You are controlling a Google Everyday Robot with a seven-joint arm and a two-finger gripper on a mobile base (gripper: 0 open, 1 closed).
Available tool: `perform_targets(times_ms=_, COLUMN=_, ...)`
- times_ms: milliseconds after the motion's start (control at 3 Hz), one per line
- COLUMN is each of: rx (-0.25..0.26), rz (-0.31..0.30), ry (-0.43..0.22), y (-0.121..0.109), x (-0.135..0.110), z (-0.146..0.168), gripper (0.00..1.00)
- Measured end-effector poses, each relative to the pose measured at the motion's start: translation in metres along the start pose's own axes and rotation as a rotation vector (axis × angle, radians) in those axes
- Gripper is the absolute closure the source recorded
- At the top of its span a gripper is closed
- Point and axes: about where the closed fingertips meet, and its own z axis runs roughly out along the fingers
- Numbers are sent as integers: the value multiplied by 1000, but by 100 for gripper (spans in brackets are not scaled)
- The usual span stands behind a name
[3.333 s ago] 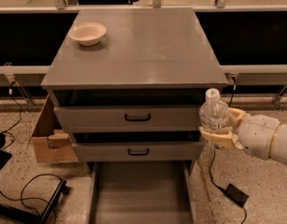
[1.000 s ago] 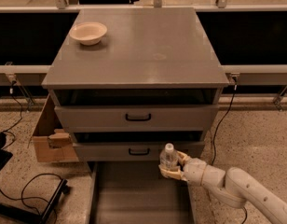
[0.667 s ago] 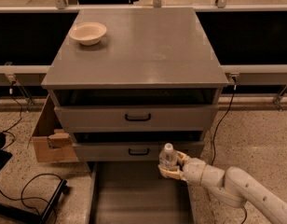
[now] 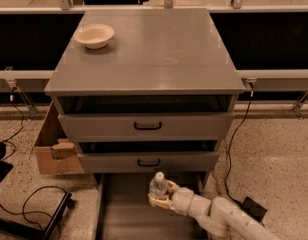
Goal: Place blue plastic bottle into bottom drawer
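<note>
Next, I let go of the plastic bottle on the bottom drawer's inside (image 4: pixel 125 212), toward the side nearest the cardboard box.
The plastic bottle (image 4: pixel 158 185) is a small clear bottle with a white cap. It stands upright in my gripper (image 4: pixel 161 198), which is shut on its lower part. My white arm reaches in from the lower right. Bottle and gripper are over the pulled-out bottom drawer (image 4: pixel 124 214), a shallow grey tray, near its back and right of its middle, just below the front of the middle drawer (image 4: pixel 148 162). I cannot tell whether the bottle's base touches the drawer floor.
The grey cabinet top (image 4: pixel 149 49) carries a beige bowl (image 4: pixel 94 35) at its back left. The top drawer (image 4: pixel 147 126) is shut. A cardboard box (image 4: pixel 54 151) stands to the cabinet's left. Black cables (image 4: pixel 24 204) and a power brick (image 4: pixel 254 209) lie on the floor.
Since 3.3 s ago the gripper brought the bottle down from beside the cabinet's right edge to the bottom drawer. Over the last second it shifted the bottle a little left and lower.
</note>
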Motion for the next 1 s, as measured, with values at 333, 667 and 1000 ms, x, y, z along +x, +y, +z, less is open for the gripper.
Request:
perform_targets(times_ms=333, rx=-56, rz=-4, ry=-29, y=17, x=57, z=45, gripper=100)
perform_targets(times_ms=667, rx=-134, rz=0, ry=-22, y=24, x=109, z=87, gripper=100)
perform_targets(times_ms=1000, rx=-211, rz=10, ry=-9, y=30, x=153, z=127, gripper=100)
